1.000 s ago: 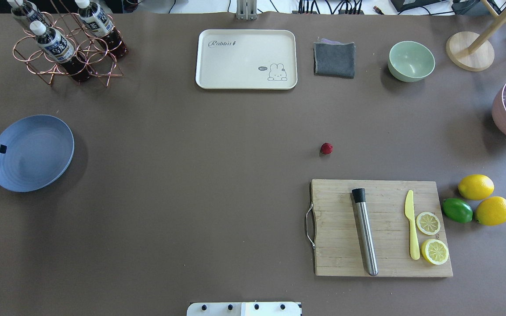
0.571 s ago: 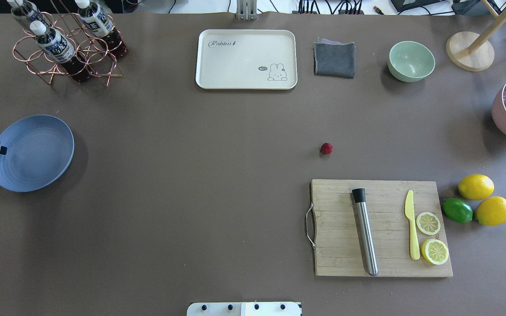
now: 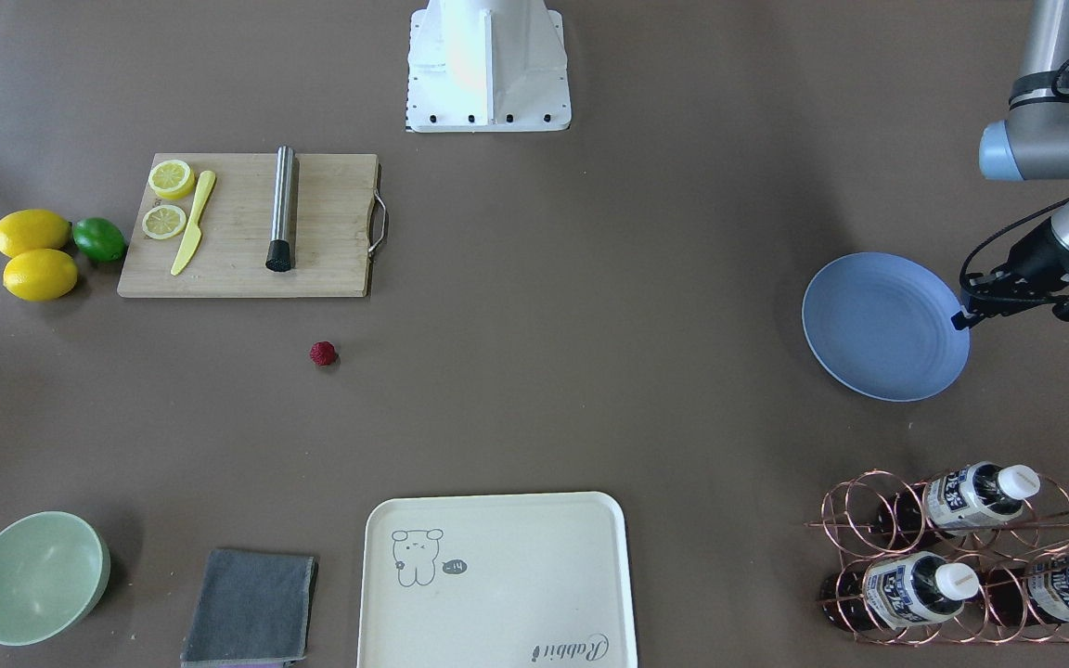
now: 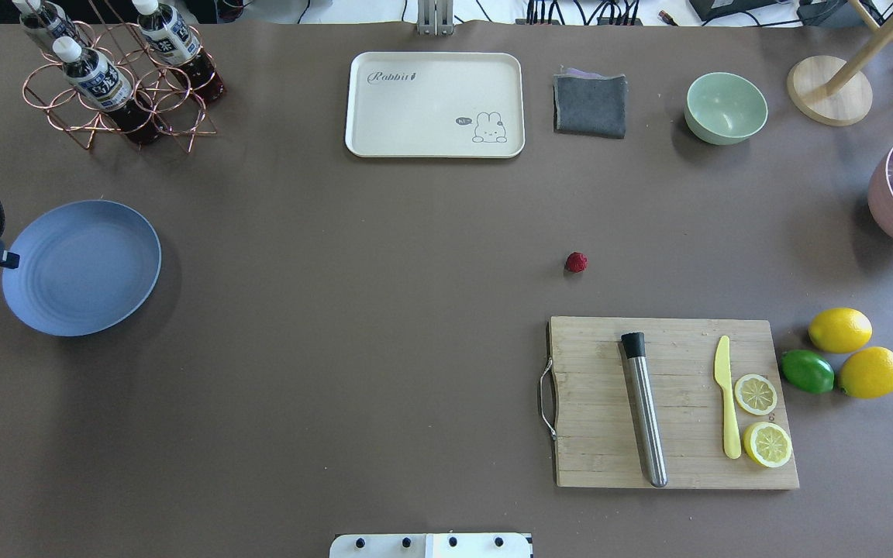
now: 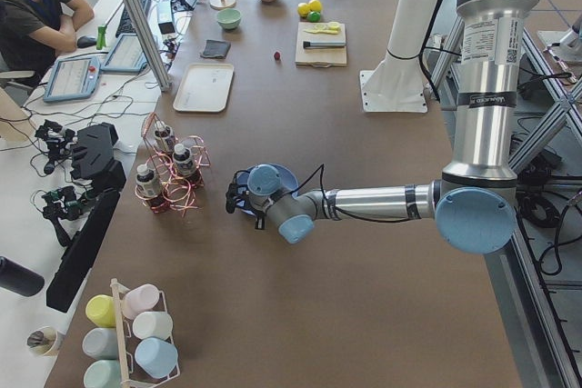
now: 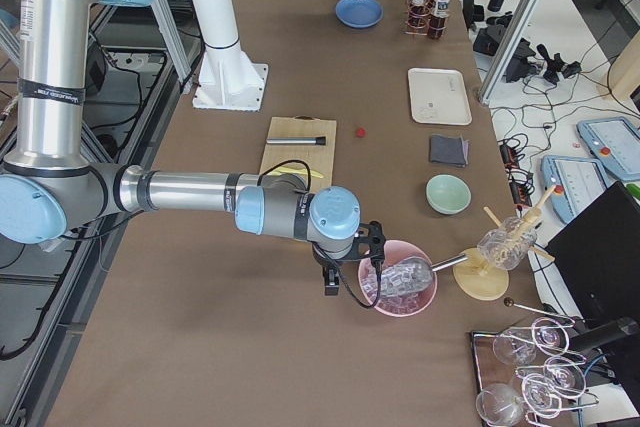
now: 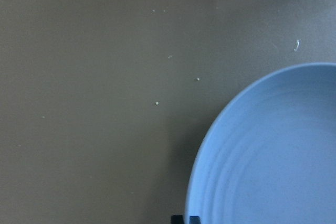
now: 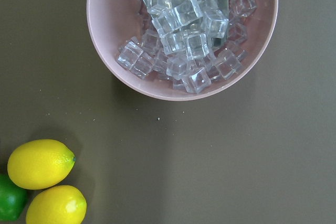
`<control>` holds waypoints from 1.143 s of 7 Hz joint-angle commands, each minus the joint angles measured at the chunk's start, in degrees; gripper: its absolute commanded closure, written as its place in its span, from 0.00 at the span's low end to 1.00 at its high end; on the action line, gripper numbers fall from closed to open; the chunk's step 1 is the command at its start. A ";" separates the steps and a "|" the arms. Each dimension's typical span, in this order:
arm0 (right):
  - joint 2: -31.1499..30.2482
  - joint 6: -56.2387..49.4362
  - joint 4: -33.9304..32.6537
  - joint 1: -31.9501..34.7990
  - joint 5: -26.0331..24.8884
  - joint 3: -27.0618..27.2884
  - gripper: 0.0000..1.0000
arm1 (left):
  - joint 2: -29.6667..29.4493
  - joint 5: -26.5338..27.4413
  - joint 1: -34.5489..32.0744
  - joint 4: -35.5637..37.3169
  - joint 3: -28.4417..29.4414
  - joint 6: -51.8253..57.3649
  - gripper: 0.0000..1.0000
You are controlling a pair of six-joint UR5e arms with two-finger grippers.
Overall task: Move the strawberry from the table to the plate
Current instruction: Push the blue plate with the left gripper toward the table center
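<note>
My left gripper is to let go of the light-blue plate on the bare table [image 3: 487, 289] next to the metal handle of the cutting board.
The strawberry [image 4: 577, 262] is a tiny dark-red berry lying alone on the table [image 4: 338, 310], just beyond the cutting board; it also shows in the front view [image 3: 323, 353]. The light-blue plate [image 4: 82, 267] sits far off at the table's left end. My left gripper [image 4: 8, 261] is shut on the plate's outer rim; the left wrist view shows its dark fingertips [image 7: 194, 219] straddling that rim of the plate [image 7: 273, 150]. My right gripper [image 6: 335, 277] hovers over a pink ice bowl at the opposite end. It is wide open.
A cutting board [image 4: 671, 403] holds a steel muddler, a yellow knife and lemon slices. Lemons and a lime [image 4: 842, 356] lie beside it. At the far edge are a cream tray [image 4: 435, 105], grey cloth [image 4: 590, 105], green bowl [image 4: 725, 108] and copper bottle rack [image 4: 121, 77].
The plate has shifted to the right on the table and now looks rounder and flatter. My left gripper moved slightly right with it. The strawberry has not moved.
</note>
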 commanded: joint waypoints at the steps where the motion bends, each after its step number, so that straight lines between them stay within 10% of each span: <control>1: 0.14 0.12 0.00 0.00 0.12 0.04 0.00 | -4.88 -5.17 0.09 0.36 -6.43 -16.49 1.00; 5: 5.04 10.37 0.09 -5.52 0.56 1.00 0.00 | -19.19 10.70 17.11 31.65 -23.31 -27.13 1.00; 8: 10.93 23.27 0.18 -12.20 0.56 3.45 0.00 | -26.07 24.41 32.32 33.06 -21.60 -37.04 1.00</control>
